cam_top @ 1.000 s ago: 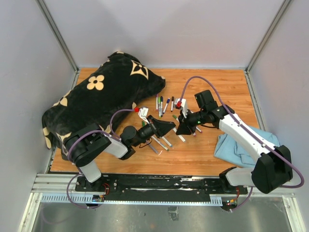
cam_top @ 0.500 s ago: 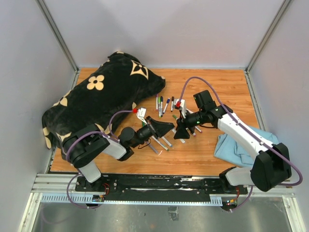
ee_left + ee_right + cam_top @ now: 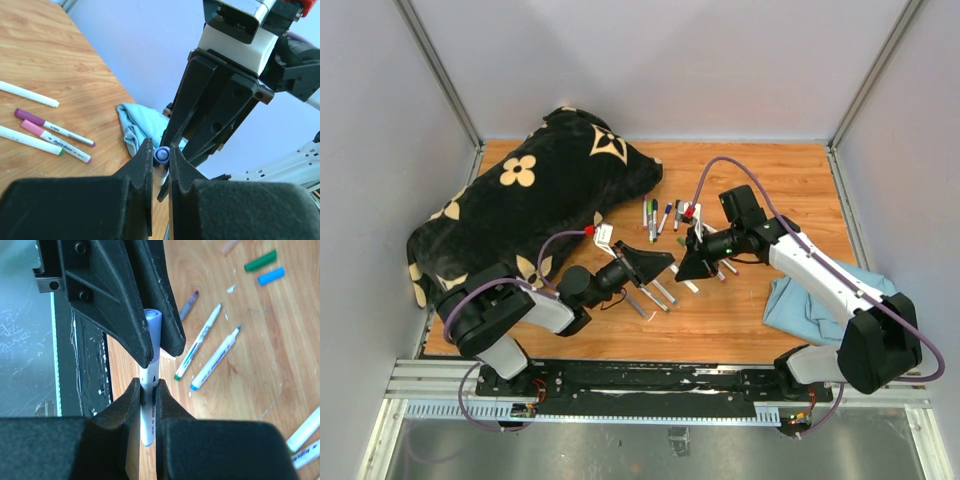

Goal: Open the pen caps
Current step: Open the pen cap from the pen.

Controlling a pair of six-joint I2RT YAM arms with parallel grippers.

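My left gripper releases its blue pen cap next on the wood (image 3: 634, 250) between the loose blue cap and capped markers. Its cap now hangs above the table.
One white marker (image 3: 149, 412) hangs above the table between both grippers. My left gripper (image 3: 161, 152) is shut on its blue pen cap (image 3: 162, 155), seen end-on between the black pads. My right gripper (image 3: 148, 385) is shut on the white barrel just behind that cap (image 3: 153, 320). From above, the left gripper (image 3: 663, 262) and the right gripper (image 3: 684, 266) meet tip to tip at mid-table. Several capped markers (image 3: 656, 215) lie in a row behind them. A loose green cap (image 3: 260, 260) and a loose blue cap (image 3: 271, 276) rest on the wood.
A black cushion with tan flowers (image 3: 530, 195) fills the back left. A light blue cloth (image 3: 820, 300) lies at the right front. Uncapped markers (image 3: 214, 359) and purple- and pink-capped markers (image 3: 31, 122) are scattered under the grippers.
My right gripper moved left toward the left one, opened briefly and shut again on the barrel. The left gripper kept hold of the cap and shifted slightly back.
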